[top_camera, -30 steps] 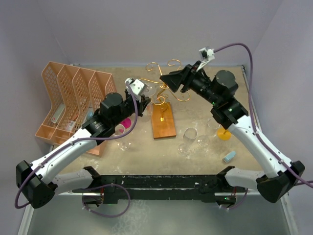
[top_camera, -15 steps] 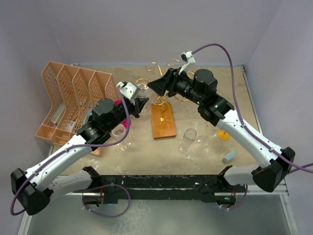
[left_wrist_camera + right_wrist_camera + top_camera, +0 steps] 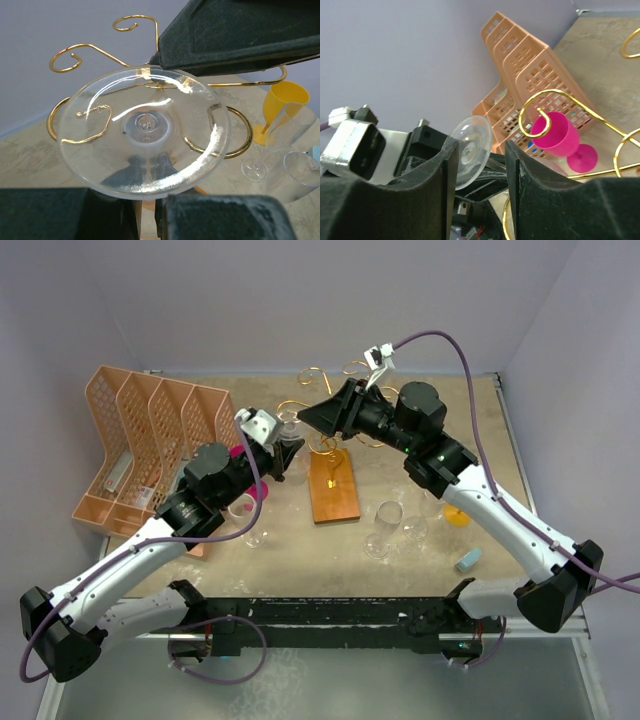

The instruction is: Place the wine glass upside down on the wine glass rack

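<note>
The robot's left gripper holds the stem that must slide into the rack, so its right gripper should steady the foot while the left gripper takes its edge [image 3: 112,189].
The clear wine glass [image 3: 145,130] is held by its stem in my left gripper [image 3: 145,215], which is shut on it. Its round foot faces that wrist camera. Behind it spread the gold curled arms of the wine glass rack [image 3: 90,50]. The rack's reddish wooden base [image 3: 333,487] lies mid-table. My right gripper [image 3: 481,165] is open around the foot [image 3: 472,150]. The disc lies close against the left pad [image 3: 427,190], with a gap to the right pad [image 3: 545,195]. From above, both grippers meet beside the rack's gold wires [image 3: 345,435].
A peach lattice organiser [image 3: 150,440] stands at the left. A pink goblet [image 3: 555,135] is next to it. A yellow goblet [image 3: 458,512], clear glasses [image 3: 385,525] and a small blue object [image 3: 468,560] sit to the right of the base.
My right gripper has swung left to the glass's foot and its jaws have narrowed around it. The left arm has shifted slightly left, still holding the glass.
</note>
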Available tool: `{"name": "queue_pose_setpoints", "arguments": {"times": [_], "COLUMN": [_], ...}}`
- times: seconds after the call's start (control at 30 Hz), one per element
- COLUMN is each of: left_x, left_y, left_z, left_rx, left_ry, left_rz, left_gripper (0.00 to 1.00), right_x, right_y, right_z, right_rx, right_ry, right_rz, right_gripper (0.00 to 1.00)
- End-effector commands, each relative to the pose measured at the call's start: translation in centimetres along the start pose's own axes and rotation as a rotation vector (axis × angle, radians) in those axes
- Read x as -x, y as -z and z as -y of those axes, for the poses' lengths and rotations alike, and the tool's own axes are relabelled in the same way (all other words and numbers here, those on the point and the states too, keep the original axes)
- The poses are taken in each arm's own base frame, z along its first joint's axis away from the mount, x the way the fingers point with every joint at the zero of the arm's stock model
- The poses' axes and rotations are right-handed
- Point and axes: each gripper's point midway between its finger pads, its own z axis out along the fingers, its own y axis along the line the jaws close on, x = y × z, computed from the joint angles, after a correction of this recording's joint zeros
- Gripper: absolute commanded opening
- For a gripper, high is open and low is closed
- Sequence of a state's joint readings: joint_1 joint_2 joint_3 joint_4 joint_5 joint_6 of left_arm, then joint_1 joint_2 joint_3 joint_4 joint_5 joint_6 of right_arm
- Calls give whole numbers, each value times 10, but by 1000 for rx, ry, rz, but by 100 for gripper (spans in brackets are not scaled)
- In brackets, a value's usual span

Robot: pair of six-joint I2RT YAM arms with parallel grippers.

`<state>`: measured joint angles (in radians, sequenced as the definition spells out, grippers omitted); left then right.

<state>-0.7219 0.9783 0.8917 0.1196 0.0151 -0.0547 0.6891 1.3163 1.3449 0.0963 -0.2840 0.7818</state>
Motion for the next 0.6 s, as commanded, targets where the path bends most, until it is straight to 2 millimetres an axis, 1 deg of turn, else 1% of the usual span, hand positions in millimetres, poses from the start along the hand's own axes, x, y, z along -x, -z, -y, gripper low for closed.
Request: {"name": "queue_pose_setpoints", "arguments": {"times": [0.0, 0.1, 0.23, 0.3, 0.43, 0.47, 0.5, 0.57], "left_x": [39, 38, 40, 40, 39, 39, 38, 35], "left_y": [4, 4, 6, 7, 9, 11, 12, 15], "left_z": [1, 1, 2, 2, 4, 4, 3, 0], "left_rx": [-12, -12, -18, -21, -30, -26, -18, 1], "left_ry": [-34, -35, -33, -32, -24, -16, -6, 21], "left_rz": [133, 126, 130, 128, 119, 116, 112, 93], "left_gripper": [0, 0, 0, 0, 0, 0, 0, 6], "right_x": [4, 1, -3, -3, -3, -3, -2, 1], "right_y": [5, 7, 8, 10, 11, 12, 11, 12], "right_z": [-35, -40, -37, -40, -43, -43, -40, -37], "right_rx": [150, 179, 169, 183, 200, 196, 179, 148], "right_ry": [-60, -97, -126, -141, -183, -201, -226, -287], "right_rz": [7, 0, -4, -2, 3, 7, 14, 31], "right_gripper": [43, 40, 37, 33, 19, 13, 1, 0]}}
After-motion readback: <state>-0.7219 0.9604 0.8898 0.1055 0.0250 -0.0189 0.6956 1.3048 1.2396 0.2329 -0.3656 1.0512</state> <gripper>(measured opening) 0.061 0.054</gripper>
